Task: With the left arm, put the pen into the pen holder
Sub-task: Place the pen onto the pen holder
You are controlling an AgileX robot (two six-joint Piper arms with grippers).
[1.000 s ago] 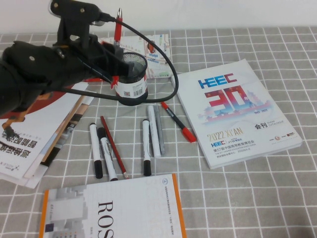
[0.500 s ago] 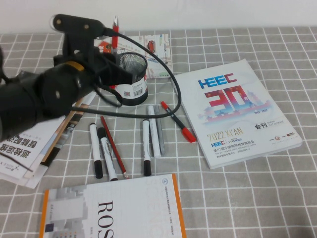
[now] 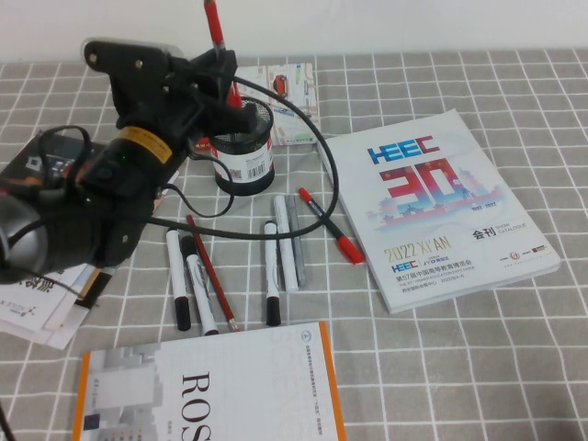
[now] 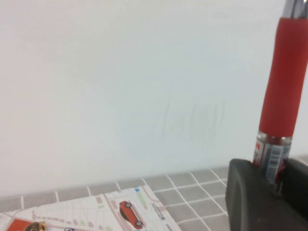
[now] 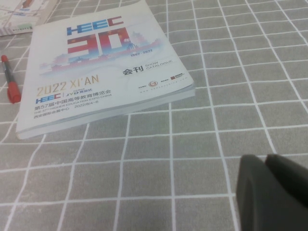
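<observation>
The robot's left gripper should release the red pen inside the black mesh pen holder (image 3: 260, 114), near the rim that faces the catalogue. The pen is now upright but still too high to let go.
My left gripper (image 3: 219, 62) is shut on the red pen (image 3: 213, 23). It holds the pen upright by its clear lower section, tip end up, above the far left rim of the black mesh pen holder (image 3: 244, 147). The holder stands on the checked cloth with its white barcode label facing me. In the left wrist view the pen (image 4: 284, 86) rises from between the black fingers (image 4: 245, 197) against the white wall. My right gripper (image 5: 269, 192) is shut and empty, low over bare cloth near the catalogue; its edge just shows in the bottom right corner of the high view.
An HEEC catalogue (image 3: 441, 202) lies right of the holder. A red pen with a black middle (image 3: 329, 225), white markers (image 3: 285, 243), a thin dark-red stick (image 3: 211, 271), an ROS book (image 3: 211, 395), a paper stack (image 3: 37, 294) and a brochure (image 3: 292, 92) surround it.
The left arm has swung toward the front, covering more of the holder's rim. The pen has risen and now stands more upright above the holder's far rim.
</observation>
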